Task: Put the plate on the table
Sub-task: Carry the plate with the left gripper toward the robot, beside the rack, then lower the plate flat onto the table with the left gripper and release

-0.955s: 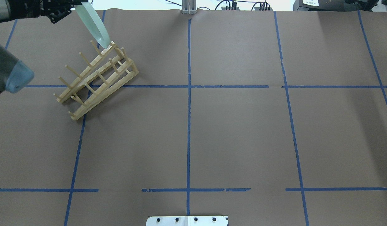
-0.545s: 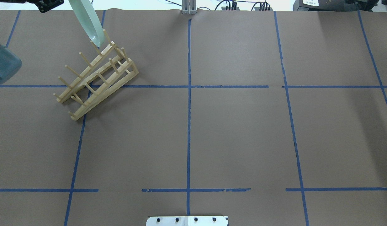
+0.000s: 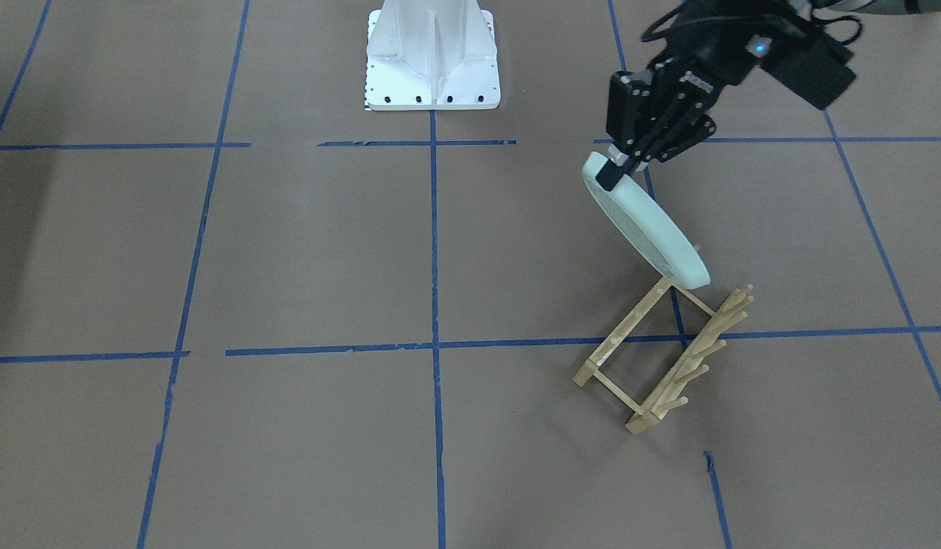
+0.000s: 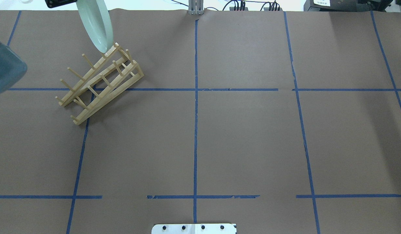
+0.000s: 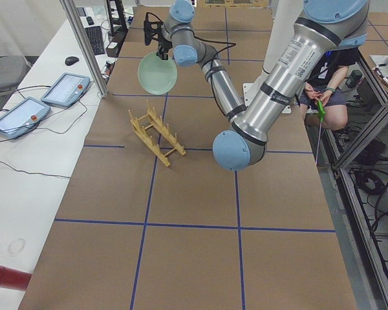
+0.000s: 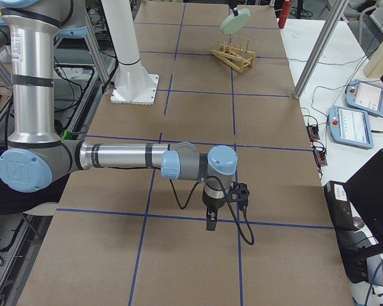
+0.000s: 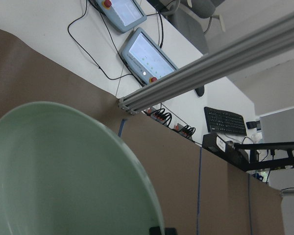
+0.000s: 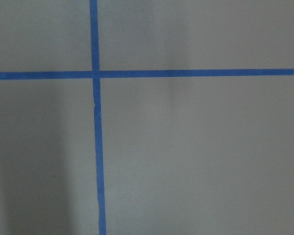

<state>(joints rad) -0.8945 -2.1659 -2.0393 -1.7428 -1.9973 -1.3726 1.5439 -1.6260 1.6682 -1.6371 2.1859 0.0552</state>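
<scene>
Next, my left gripper sets the plate down and releases it on the bare table point(image 3: 529, 227) between the wooden peg rack and the white robot base. The plate now hangs tilted above the rack.
The pale mint-green plate point(image 3: 647, 229) hangs tilted on edge, held at its upper rim by my left gripper point(image 3: 617, 169), which is shut on it. Its lower edge is just above the far end of the wooden peg rack point(image 3: 661, 352). The overhead view shows the plate point(image 4: 96, 27) over the rack point(image 4: 99, 84) at the back left of the brown table point(image 4: 246, 136). The lower left of the left wrist view is filled by the plate's inside point(image 7: 63, 171). My right gripper point(image 6: 209, 224) points down over bare table far from the plate; whether it is open or shut cannot be told.
The white robot base point(image 3: 432, 69) stands at the table's near-robot edge. An aluminium post point(image 5: 84, 45) and control tablets point(image 5: 64, 89) stand beyond the table edge near the rack. A seated person point(image 5: 330, 84) is behind the robot.
The left gripper is still near the overhead view's top edge with the plate. The plate has turned and shows more of its face; the rack has not moved.
</scene>
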